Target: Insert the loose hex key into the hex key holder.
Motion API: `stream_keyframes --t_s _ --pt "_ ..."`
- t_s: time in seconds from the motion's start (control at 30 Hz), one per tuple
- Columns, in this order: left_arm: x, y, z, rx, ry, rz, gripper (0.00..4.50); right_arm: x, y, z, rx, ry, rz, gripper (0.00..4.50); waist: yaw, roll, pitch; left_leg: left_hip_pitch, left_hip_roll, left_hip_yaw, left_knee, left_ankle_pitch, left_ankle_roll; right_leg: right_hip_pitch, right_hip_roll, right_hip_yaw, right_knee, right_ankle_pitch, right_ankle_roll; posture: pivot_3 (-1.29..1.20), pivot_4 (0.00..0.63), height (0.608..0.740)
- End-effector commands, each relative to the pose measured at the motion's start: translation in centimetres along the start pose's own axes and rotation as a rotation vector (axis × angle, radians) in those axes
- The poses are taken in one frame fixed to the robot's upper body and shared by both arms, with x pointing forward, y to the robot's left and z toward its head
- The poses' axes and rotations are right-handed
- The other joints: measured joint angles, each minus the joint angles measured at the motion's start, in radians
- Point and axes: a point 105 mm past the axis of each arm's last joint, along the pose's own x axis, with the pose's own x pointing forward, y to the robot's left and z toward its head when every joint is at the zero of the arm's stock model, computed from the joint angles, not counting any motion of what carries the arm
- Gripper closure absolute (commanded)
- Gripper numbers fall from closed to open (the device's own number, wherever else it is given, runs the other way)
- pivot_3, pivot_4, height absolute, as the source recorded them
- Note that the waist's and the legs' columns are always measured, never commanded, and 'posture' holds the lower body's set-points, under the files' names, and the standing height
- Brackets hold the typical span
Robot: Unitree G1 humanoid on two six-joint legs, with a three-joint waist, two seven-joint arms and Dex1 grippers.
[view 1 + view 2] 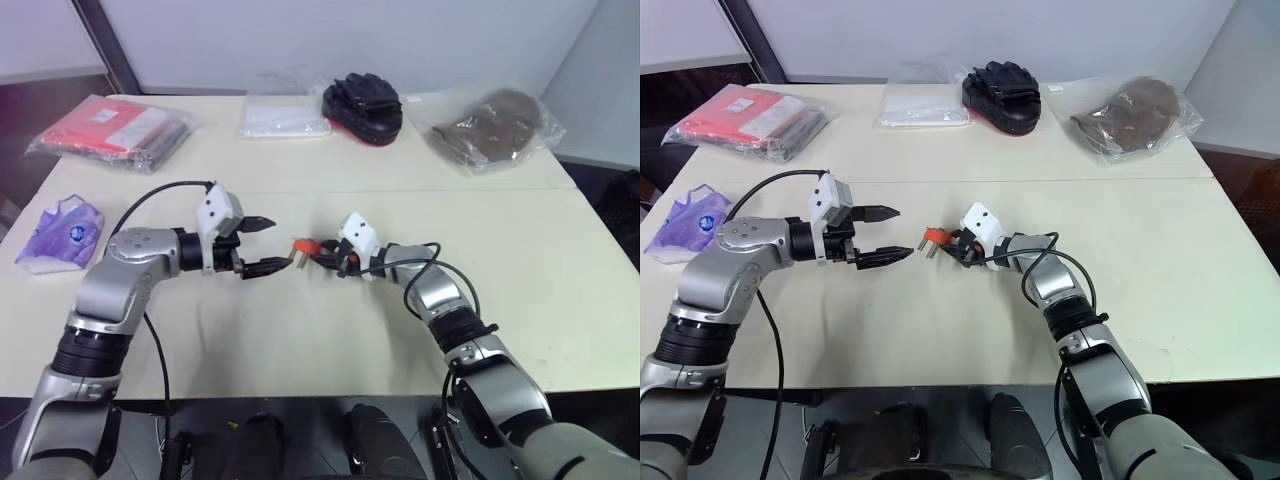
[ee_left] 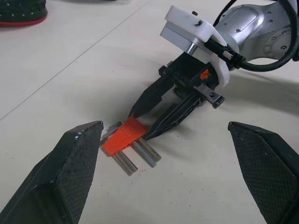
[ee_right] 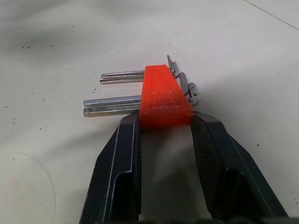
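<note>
The robot's right gripper will release the hex key holder in the left gripper's fingers [image 1: 331, 198], above the table on the robot's side of the seam.
The hex key holder [image 3: 163, 95] is a small orange-red block with several short grey keys sticking out. It lies on the cream table [image 1: 300, 340] near the middle. My right gripper [image 3: 163, 119] is shut on it, one black fingertip pressed against each side of the block's near end. My left gripper [image 1: 270, 245] hovers just left of the holder [image 1: 303, 246], pointing at it, its fingers [image 2: 79, 154] spread wide open with nothing between them. The left wrist view looks at the holder [image 2: 122, 135] and the right gripper [image 2: 140, 125] from the front. The loose hex key is out of view.
Along the table's far edge lie a red packet in clear plastic [image 1: 110, 128], a flat white bag [image 1: 283, 118], a black glove [image 1: 365, 105] and a bagged brown item [image 1: 495, 125]. A purple mask packet [image 1: 60, 232] lies at the left edge.
</note>
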Motion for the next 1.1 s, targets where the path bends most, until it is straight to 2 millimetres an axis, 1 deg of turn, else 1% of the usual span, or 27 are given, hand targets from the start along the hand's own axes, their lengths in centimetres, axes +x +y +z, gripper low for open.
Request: stream_keyframes --t_s 0.03,0.1,0.2,0.27,0.3,0.37,0.4,0.47,0.67,0.73,0.8,0.9,1.1 --pt "0.0 0.0 1.0 0.028 -0.025 0.000 0.00 -0.6 -0.8 -0.3 -0.030 0.014 -0.053 3.51 0.000 0.000 0.000 0.000 0.000 0.000 0.000 0.000 0.000 0.000 0.000 0.000 0.000 0.000 0.000 0.00 0.150 0.740" --pt "0.1 0.0 1.0 0.025 -0.031 -0.002 0.00 -0.9 -1.2 0.6 -0.107 -0.018 -0.091 3.51 0.000 0.000 0.000 0.000 0.000 0.000 0.000 0.000 0.000 0.000 0.000 0.000 0.000 0.000 0.000 0.00 0.150 0.740" --pt "0.4 0.1 1.3 0.009 -0.054 -0.006 0.00 -2.1 -2.1 2.4 -0.299 -0.068 -0.190 3.51 0.006 0.000 0.000 -0.001 0.000 0.000 0.000 0.000 0.000 0.000 0.000 0.000 0.000 0.000 0.000 0.00 0.150 0.740" --pt "0.6 0.3 1.6 -0.003 -0.077 -0.016 0.00 -3.4 -2.4 3.8 -0.483 -0.094 -0.255 3.51 0.011 0.000 0.000 -0.002 0.000 0.000 0.000 0.000 0.000 -0.001 0.000 0.000 0.000 0.000 0.000 0.00 0.150 0.740" --pt "0.7 0.4 1.9 -0.010 -0.089 -0.021 0.00 -4.1 -2.3 4.4 -0.549 -0.108 -0.281 3.51 0.011 0.000 0.000 -0.002 -0.001 0.000 0.000 0.000 0.000 -0.002 0.000 0.000 0.000 0.000 0.000 0.00 0.150 0.740" --pt "1.0 0.6 2.2 -0.019 -0.103 -0.030 0.00 -4.9 -2.2 5.1 -0.622 -0.121 -0.310 3.51 0.011 0.000 0.000 -0.002 -0.001 0.000 0.000 0.000 0.000 -0.002 0.000 0.000 0.000 0.000 0.000 0.00 0.150 0.740" --pt "1.2 0.6 2.5 -0.020 -0.115 -0.043 0.00 -5.5 -2.1 5.5 -0.687 -0.125 -0.326 3.51 0.010 0.000 0.000 -0.002 0.000 0.001 0.000 0.000 0.000 -0.002 0.001 0.000 0.000 0.000 0.000 0.00 0.150 0.740" --pt "1.9 0.7 3.5 -0.027 -0.152 -0.075 0.00 -6.7 -1.1 6.6 -0.859 -0.139 -0.325 3.51 0.012 0.000 0.000 -0.002 0.000 0.001 0.000 0.000 0.000 -0.002 0.001 0.000 0.000 0.000 0.000 0.00 0.150 0.740" --pt "3.4 0.6 6.3 -0.067 -0.257 -0.165 0.00 -9.3 1.0 10.4 -1.255 -0.222 -0.345 3.51 0.021 -0.001 0.001 -0.002 -0.001 0.002 0.000 0.000 0.000 -0.002 0.002 0.001 -0.001 0.000 0.000 0.00 0.150 0.740" --pt "3.8 0.6 7.1 -0.088 -0.288 -0.194 0.00 -10.0 1.6 11.4 -1.334 -0.253 -0.351 3.51 0.021 -0.001 0.001 -0.002 -0.001 0.002 0.000 0.000 0.000 -0.002 0.002 0.001 -0.001 0.000 0.000 0.00 0.150 0.740" --pt "4.0 0.4 7.6 -0.112 -0.308 -0.232 0.00 -10.6 1.8 12.1 -1.398 -0.264 -0.373 3.51 0.021 -0.001 0.001 -0.002 -0.001 0.002 0.000 0.000 0.000 -0.002 0.002 0.001 -0.001 0.000 0.000 0.00 0.150 0.740" --pt "4.2 0.1 8.1 -0.137 -0.325 -0.273 0.00 -11.1 2.0 12.9 -1.455 -0.290 -0.389 3.51 0.021 -0.001 0.001 -0.002 -0.001 0.002 0.001 0.000 0.000 -0.002 0.002 0.001 -0.001 0.000 0.000 0.00 0.150 0.740" --pt "4.3 -0.3 8.7 -0.144 -0.347 -0.309 0.00 -11.3 2.7 13.2 -1.497 -0.319 -0.362 3.51 0.021 -0.001 0.001 -0.002 -0.001 0.002 0.001 0.000 0.000 -0.002 0.002 0.001 -0.001 0.000 0.000 0.00 0.150 0.740"
